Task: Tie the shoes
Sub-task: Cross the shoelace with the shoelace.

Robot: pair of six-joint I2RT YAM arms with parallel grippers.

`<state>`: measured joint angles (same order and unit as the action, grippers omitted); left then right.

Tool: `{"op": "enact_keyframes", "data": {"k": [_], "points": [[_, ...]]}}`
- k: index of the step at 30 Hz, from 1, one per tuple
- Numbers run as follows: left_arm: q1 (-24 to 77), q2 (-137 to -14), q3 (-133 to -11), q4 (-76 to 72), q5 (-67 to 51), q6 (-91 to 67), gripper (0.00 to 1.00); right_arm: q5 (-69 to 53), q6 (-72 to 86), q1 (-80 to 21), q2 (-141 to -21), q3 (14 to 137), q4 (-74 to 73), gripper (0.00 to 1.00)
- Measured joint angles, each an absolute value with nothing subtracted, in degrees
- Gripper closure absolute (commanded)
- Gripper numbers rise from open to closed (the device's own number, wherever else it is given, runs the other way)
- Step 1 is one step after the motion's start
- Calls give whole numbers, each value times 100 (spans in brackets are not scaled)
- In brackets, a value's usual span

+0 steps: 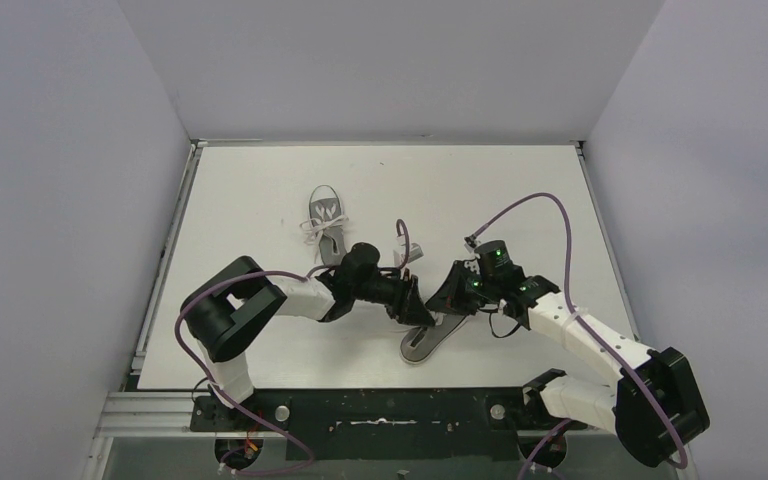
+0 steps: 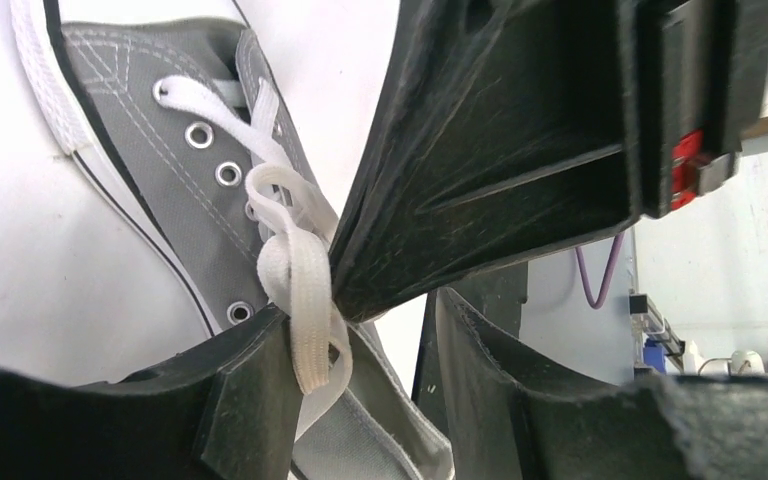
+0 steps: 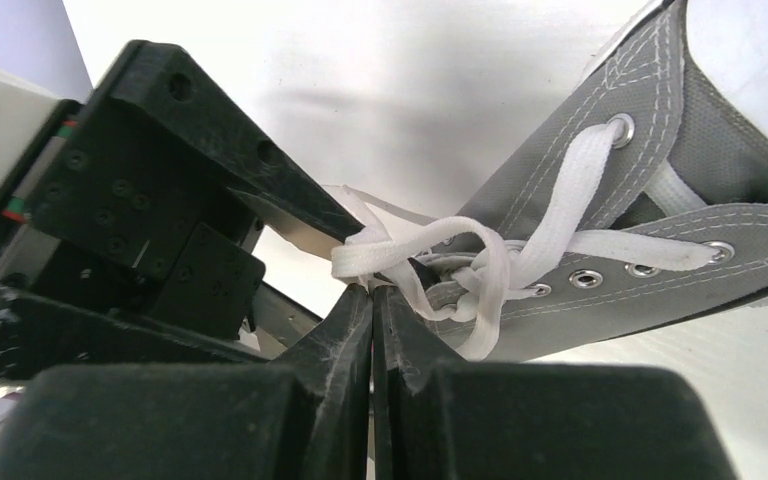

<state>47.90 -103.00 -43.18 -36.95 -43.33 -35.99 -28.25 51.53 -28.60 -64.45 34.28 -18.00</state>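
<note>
The loop of the lace hangs on just one finger of my open left gripper, so that gripper should pinch the lace [image 3: 360, 259] while my right gripper opens around the loop.
One grey shoe [image 1: 418, 343] with white laces lies near the front of the table, between both grippers. It also shows in the left wrist view [image 2: 150, 170] and in the right wrist view [image 3: 660, 130]. My right gripper [image 1: 440, 298] [image 3: 372, 290] is shut on a strand of its white lace [image 3: 460, 250], just beside a loose half-knot over the eyelets. My left gripper [image 1: 420, 302] [image 2: 360, 325] is open. A lace loop [image 2: 295, 280] hangs against its left finger [image 2: 110, 420], below the right gripper's tip. The second shoe [image 1: 324, 212] lies farther back.
The white table [image 1: 520, 200] is boxed in by grey walls at the left, the back and the right. Purple cables [image 1: 545, 205] arc over both arms. A metal rail [image 1: 160, 280] runs along the table's left edge.
</note>
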Motion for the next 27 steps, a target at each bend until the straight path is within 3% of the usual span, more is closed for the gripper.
{"op": "enact_keyframes", "data": {"k": [8,11,12,16,27], "points": [[4783,-10315,-4318,-3809,-4285,-3699,90,-2812,5170,-2893,-6440,3352,-1798,100],[4766,-10322,-4322,-3669,-4265,-3653,98,-2755,5170,-2893,-6438,3352,-1798,100],[4757,-10322,-4335,-3601,-4261,-3623,100,-2742,5170,-2893,-6438,3352,-1798,93],[4757,-10322,-4436,-3356,-4263,-3511,100,-2705,5107,-2891,-6410,3369,-1881,72],[4718,-10322,-4609,-2967,-4128,-3229,100,-3103,3999,-2250,-6372,3881,-2694,51]]}}
